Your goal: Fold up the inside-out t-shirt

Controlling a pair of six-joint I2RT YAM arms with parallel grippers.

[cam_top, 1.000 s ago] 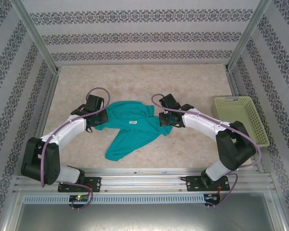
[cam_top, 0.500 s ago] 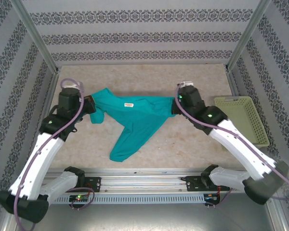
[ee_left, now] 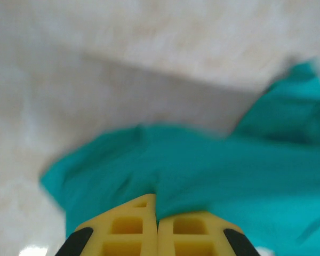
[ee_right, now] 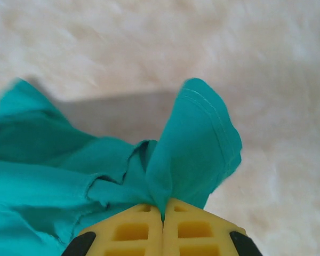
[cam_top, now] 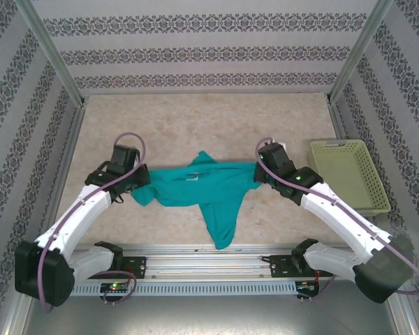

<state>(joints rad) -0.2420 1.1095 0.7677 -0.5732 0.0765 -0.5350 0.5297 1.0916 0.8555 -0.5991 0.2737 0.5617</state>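
Note:
The t-shirt is pinched by my left gripper out on its sleeve, so next I open that gripper and take the shoulder seam closer in before I lift (cam_top: 156,177) and spread the t-shirt.
The teal-green inside-out t-shirt (cam_top: 209,192) hangs stretched between my two grippers over the middle of the table, its small white neck tag (cam_top: 193,176) facing up and a long tail (cam_top: 222,227) drooping toward the near edge. My left gripper (cam_top: 136,183) is shut on the shirt's left end (ee_left: 165,176), its yellow fingers (ee_left: 128,229) pressed together on the cloth. My right gripper (cam_top: 260,169) is shut on the right end, where a hemmed flap (ee_right: 197,138) sticks up past the yellow fingers (ee_right: 197,229).
A pale yellow-green basket (cam_top: 348,174) stands at the right edge of the beige table (cam_top: 209,125). Patterned walls and metal posts enclose the table. The rail with the arm bases (cam_top: 209,265) runs along the near edge.
Both grippers have swung the shirt back toward the near side after a lift toward the far side. The hanging tail has shifted from left of centre to the middle. Both grips held.

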